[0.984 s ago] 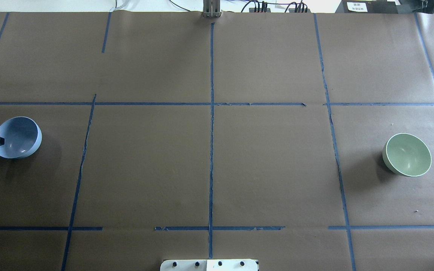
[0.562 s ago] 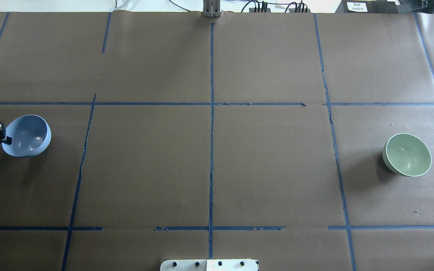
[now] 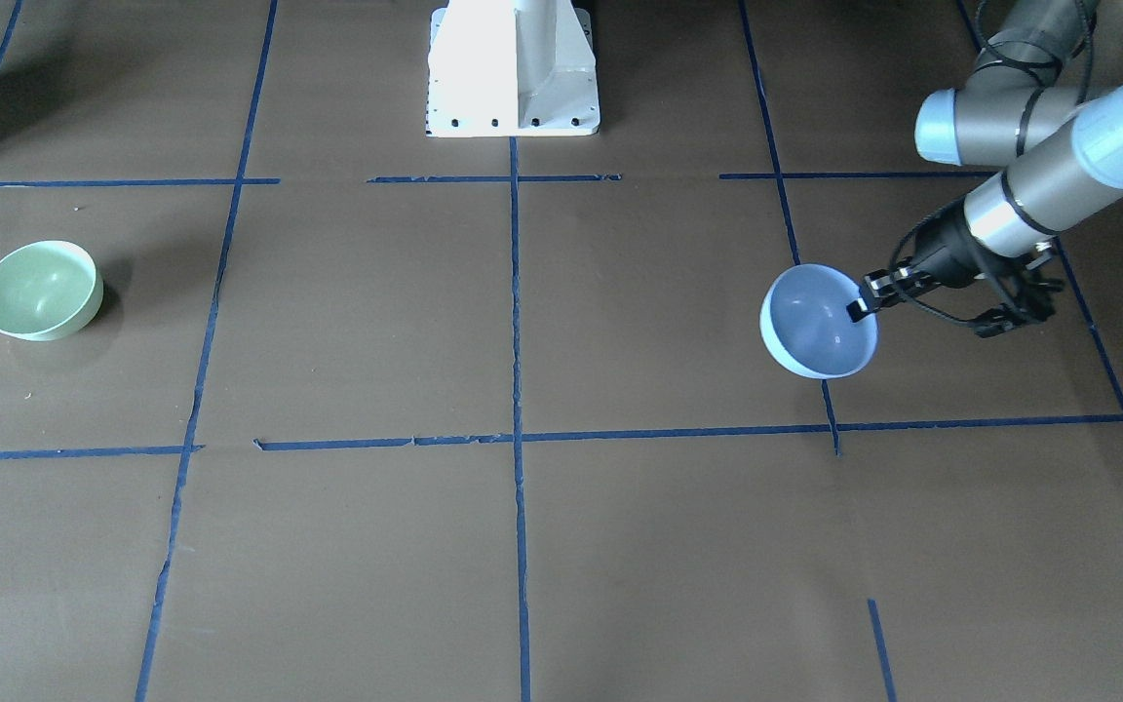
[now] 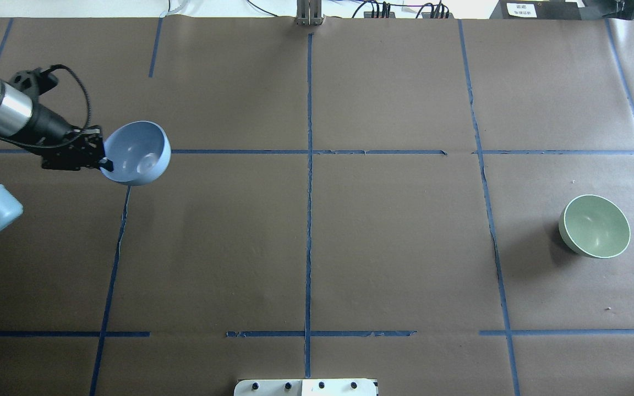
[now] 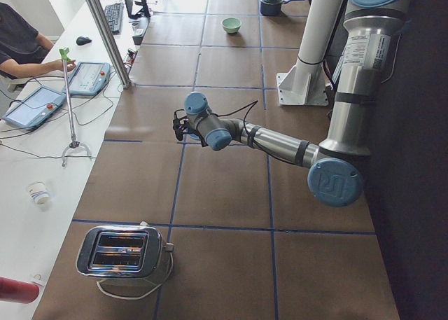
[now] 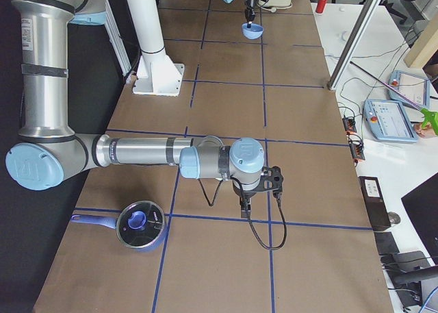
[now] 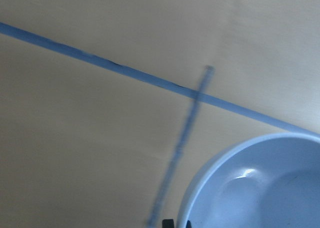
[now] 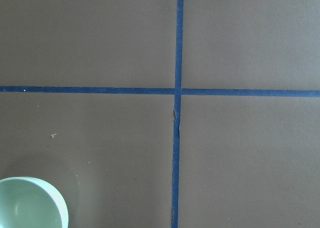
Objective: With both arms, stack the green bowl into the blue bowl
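My left gripper is going to let go of the blue bowl, and then the bowl will rest on the middle tape line before the white pedestal base (image 3: pixel 517 297).
The blue bowl (image 4: pixel 136 153) hangs tilted above the table at the left, held by its rim. My left gripper (image 4: pixel 105 160) is shut on that rim; it also shows in the front view (image 3: pixel 859 307) with the blue bowl (image 3: pixel 818 322). The left wrist view shows the blue bowl (image 7: pixel 260 188) at lower right. The green bowl (image 4: pixel 595 225) sits upright on the table at the far right, alone, and shows in the front view (image 3: pixel 40 290) and right wrist view (image 8: pixel 27 203). My right gripper (image 6: pixel 246 210) points down near that side; it is open.
The white pedestal base (image 3: pixel 513 68) stands at the robot's side of the table. A toaster (image 5: pixel 122 250) sits on the table at the left end, a lidded blue pot (image 6: pixel 140 225) at the right end. Blue tape lines (image 4: pixel 309 220) mark the brown table cover.
My left gripper has carried the blue bowl up and away from the table's left edge, toward the middle and the far side. The green bowl has not moved.
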Robot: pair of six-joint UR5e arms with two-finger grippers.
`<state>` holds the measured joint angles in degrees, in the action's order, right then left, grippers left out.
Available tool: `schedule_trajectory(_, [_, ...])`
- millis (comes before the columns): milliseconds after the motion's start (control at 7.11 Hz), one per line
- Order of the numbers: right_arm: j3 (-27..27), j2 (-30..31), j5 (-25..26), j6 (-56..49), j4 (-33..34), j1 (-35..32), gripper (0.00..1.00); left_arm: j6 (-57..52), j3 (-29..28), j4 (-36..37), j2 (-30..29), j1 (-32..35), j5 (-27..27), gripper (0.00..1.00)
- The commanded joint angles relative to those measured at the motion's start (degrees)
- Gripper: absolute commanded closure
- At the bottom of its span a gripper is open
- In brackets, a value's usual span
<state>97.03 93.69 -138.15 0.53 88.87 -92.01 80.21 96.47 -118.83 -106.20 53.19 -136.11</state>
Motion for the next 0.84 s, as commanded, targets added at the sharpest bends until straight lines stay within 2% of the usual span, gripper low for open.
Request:
schedule_trajectory(0, [0.3, 0.0, -0.7, 0.0, 0.1, 0.1, 0.0, 10.8, 0.0, 6.5, -11.3, -10.4, 10.4, 1.0])
schedule_trajectory(141, [0.3, 0.3, -1.8, 0.0, 0.0, 0.1, 0.0, 11.3, -0.3, 10.2, -15.2, -16.1, 16.8, 1.0])
schedule_trajectory(281, [1.0, 0.1, -1.8, 0.0, 0.0, 0.1, 0.0, 13.5, -1.1, 10.9, -18.1, -20.7, 21.5, 1.0])
schedule_trajectory(422, [1.7, -0.2, -1.6, 0.0, 0.1, 0.1, 0.0, 13.7, -1.6, 10.9, -19.6, -22.9, 24.1, 1.0])
schedule_trajectory(703, [1.8, 0.4, -2.4, -0.1, 0.0, 0.1, 0.0, 13.5, -3.1, 10.6, -20.5, -24.7, 25.6, 1.0])
